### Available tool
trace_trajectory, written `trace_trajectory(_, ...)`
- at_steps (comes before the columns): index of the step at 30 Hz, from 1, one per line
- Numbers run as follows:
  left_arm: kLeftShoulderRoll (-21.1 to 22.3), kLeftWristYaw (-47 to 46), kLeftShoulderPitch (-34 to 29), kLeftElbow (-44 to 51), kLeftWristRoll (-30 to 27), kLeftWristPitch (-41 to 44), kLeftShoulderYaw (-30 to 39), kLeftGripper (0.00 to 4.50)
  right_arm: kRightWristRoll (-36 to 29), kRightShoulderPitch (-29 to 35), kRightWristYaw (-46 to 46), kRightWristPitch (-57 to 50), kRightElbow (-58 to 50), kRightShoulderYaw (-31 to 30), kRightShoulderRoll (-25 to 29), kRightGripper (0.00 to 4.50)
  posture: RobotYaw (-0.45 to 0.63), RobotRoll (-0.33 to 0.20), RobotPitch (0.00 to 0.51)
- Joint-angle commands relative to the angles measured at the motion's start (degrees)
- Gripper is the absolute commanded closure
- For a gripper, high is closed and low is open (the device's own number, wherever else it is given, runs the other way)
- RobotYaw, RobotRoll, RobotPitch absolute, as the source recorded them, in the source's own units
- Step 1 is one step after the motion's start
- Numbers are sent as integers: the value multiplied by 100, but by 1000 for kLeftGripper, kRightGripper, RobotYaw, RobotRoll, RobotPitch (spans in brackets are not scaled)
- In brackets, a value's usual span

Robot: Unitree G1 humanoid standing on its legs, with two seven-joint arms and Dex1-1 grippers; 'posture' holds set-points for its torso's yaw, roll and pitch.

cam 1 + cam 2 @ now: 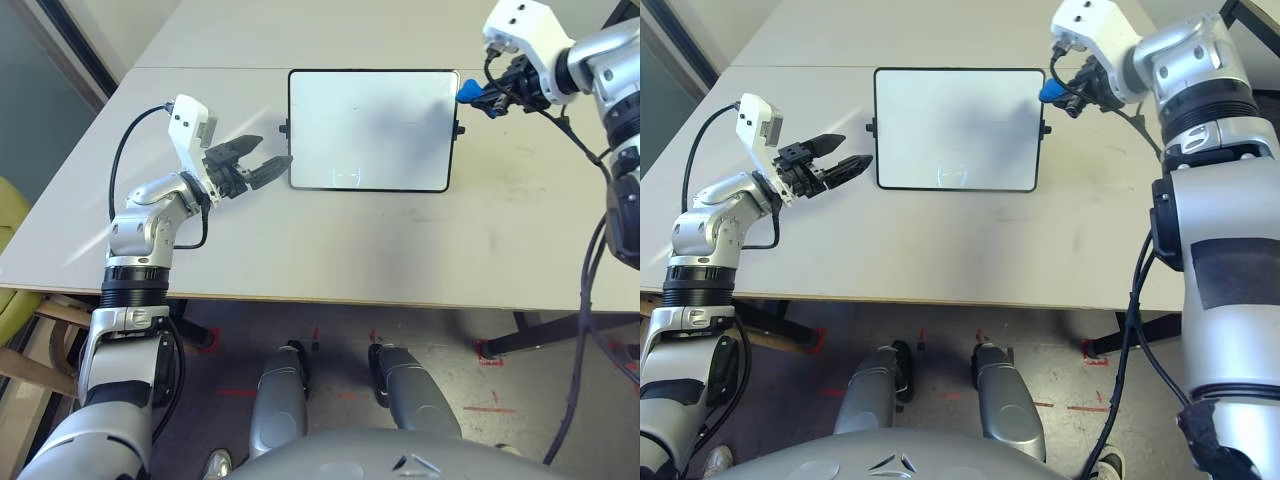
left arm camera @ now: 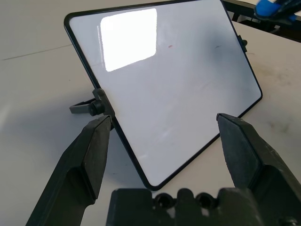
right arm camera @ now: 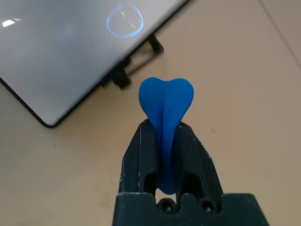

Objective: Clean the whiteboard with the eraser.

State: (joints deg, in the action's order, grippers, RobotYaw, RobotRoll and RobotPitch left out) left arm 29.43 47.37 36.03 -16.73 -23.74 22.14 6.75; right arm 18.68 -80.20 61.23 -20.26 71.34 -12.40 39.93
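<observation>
Next, my right gripper lets go of the blue eraser on the table (image 1: 508, 178), in between the near corner of the whiteboard and the black cables.
The whiteboard (image 1: 370, 130) stands tilted in the middle of the table, black-framed, its white face almost bare with only faint small marks. My right gripper (image 1: 478, 93) hovers just off the board's far right corner, shut on the blue eraser (image 3: 165, 101), whose rounded end sticks out past the fingertips. My left gripper (image 1: 262, 158) is open beside the board's left edge, near the small side knob (image 2: 91, 106), with nothing between its fingers.
The pale table (image 1: 330, 250) extends around the board, with its front edge close to my body. A seam runs across the tabletop behind the board. Black cables hang from my right arm at the table's right side.
</observation>
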Motion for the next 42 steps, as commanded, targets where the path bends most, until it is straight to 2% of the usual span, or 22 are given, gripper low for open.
trace_trajectory(1, 28, -108, 55, -147, 81, -95, 107, 0, -136, 238, -159, -410, 42, 146, 56, 4223, -167, 0, 154)
trace_trajectory(11, 118, -304, 110, -273, 158, -214, 233, 0, -416, 926, -911, -842, 132, 424, -246, 4224, -147, 0, 160)
trace_trajectory(27, 248, -322, 103, -250, 169, -175, 256, 0, -540, 1330, -1552, -820, 258, 563, -421, 4225, -132, 0, 164)
trace_trajectory(28, 253, -321, 116, -271, 172, -183, 255, 0, -559, 1323, -1586, -817, 259, 590, -428, 3943, -130, 0, 164)
trace_trajectory(29, 258, -339, 121, -269, 177, -187, 262, 0, -585, 1297, -1653, -807, 252, 635, -412, 3943, -130, 0, 164)
trace_trajectory(30, 261, -349, 130, -278, 183, -195, 267, 0, -604, 1278, -1705, -799, 248, 665, -403, 3428, -129, 0, 164)
trace_trajectory(31, 263, -365, 133, -278, 187, -199, 275, 0, -617, 1258, -1719, -805, 245, 686, -386, 3180, -129, 0, 164)
trace_trajectory(39, 326, -938, 127, -274, 253, -346, 599, 0, -1246, 1272, -1569, -356, -127, 1366, 84, 152, -116, 0, 167)
trace_trajectory(42, 332, -1392, 114, -283, 260, -397, 881, 0, -1687, 1539, -1779, 257, -345, 1899, 246, 22, -112, 0, 172)
